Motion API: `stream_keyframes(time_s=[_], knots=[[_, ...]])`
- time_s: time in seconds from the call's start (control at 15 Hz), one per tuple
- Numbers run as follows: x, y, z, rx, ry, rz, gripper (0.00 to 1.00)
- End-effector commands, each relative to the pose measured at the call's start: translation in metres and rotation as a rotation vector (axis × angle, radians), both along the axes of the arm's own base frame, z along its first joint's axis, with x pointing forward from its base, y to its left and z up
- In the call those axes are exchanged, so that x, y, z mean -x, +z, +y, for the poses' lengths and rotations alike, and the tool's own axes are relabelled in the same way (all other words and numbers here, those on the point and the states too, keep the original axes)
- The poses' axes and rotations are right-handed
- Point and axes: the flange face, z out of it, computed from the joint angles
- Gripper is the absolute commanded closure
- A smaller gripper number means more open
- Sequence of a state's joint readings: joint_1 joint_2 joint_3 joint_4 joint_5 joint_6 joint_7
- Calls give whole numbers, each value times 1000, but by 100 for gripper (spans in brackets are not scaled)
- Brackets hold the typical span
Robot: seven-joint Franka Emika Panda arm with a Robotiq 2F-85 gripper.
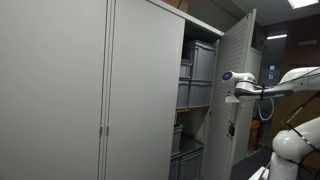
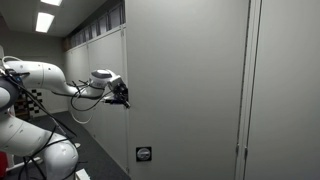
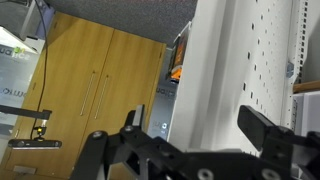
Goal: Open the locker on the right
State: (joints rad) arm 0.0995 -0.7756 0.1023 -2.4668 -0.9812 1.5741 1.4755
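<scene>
My gripper goes next to the locker door's perforated inner side (image 1: 238, 97) (image 3: 236, 82), just beside the door's free edge. Then it should close there.
The locker's narrow door (image 1: 236, 50) stands swung partly open, with its perforated inner face showing. Behind it are shelves with grey bins (image 1: 201, 64). In an exterior view the flat outer face of the door (image 2: 185, 80) shows, with a small black latch (image 2: 144, 153) low down. My gripper (image 1: 229, 79) is at the door's free edge at mid height; it also shows in an exterior view (image 2: 123, 95). In the wrist view my gripper (image 3: 200, 125) is open, and its two fingers straddle the door's edge (image 3: 215, 70) without closing on it.
Wider grey doors (image 1: 70, 90) with slim bar pulls stand beside the locker. Another grey door with a bar pull (image 2: 243, 150) is beside the open door. Wooden cabinets (image 3: 90, 80) stand across the room. The robot's base (image 2: 40, 155) is on a raised stand.
</scene>
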Motion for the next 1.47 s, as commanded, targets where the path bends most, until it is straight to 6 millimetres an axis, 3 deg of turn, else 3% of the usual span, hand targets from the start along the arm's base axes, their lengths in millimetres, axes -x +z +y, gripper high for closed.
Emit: stream_keyframes(time_s=[0.0, 1.4], knots=[[-2, 11, 16, 14, 63, 3, 0], [-16, 31, 104, 119, 316, -11, 0]])
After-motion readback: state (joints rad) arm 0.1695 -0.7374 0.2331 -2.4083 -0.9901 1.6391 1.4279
